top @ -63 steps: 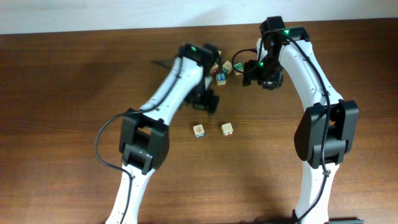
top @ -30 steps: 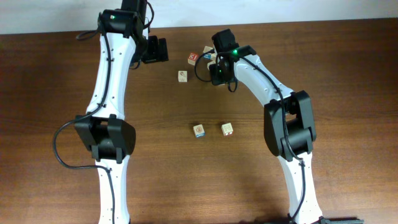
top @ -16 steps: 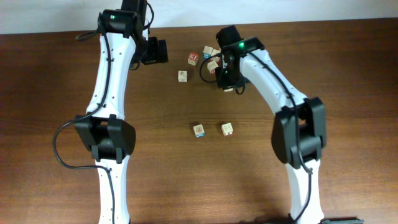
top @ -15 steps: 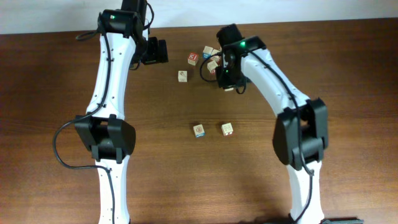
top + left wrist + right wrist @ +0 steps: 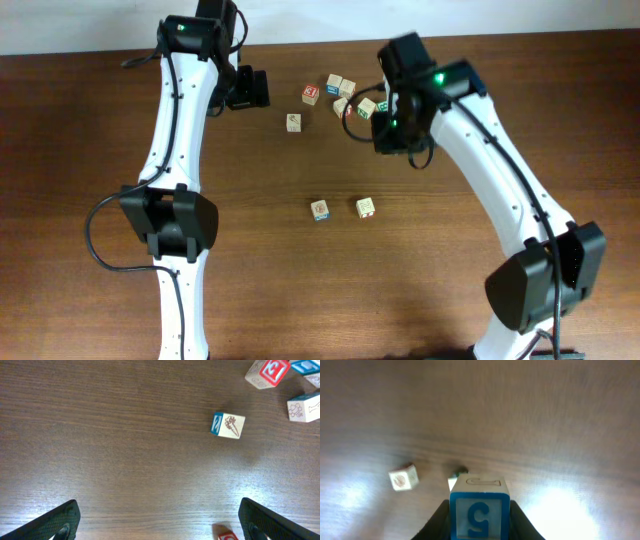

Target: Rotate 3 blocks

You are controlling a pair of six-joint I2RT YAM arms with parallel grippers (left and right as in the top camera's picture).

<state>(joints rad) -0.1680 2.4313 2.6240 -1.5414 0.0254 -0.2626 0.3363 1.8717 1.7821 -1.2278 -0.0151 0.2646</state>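
Observation:
Next, my right gripper lets go of the pale block next to the red-orange-marked block, away from the blue-marked block (image 5: pixel 379 211).
My right gripper (image 5: pixel 480 519) is shut on a pale wooden block with a bold blue letter face (image 5: pixel 480 510) and holds it off the table. In the overhead view that gripper (image 5: pixel 390 131) hovers just right of the block cluster, and the wrist hides the held block. Two more blocks lie side by side mid-table: a blue-marked one (image 5: pixel 319 209) and a red-orange-marked one (image 5: pixel 366 207). My left gripper (image 5: pixel 247 88) is open at the back left, with nothing between its fingers (image 5: pixel 60 521).
A cluster of cubes sits at the back: a red-faced cube (image 5: pixel 311 94), a blue-edged cube (image 5: pixel 334 83), a green-lettered cube (image 5: pixel 366 108) and a lone pale cube (image 5: pixel 293 122). That lone cube (image 5: pixel 228 425) lies just right of the left gripper.
My right gripper has closed on the blue-letter block and lifted it, staying beside the cluster. The left arm has moved to the back left.

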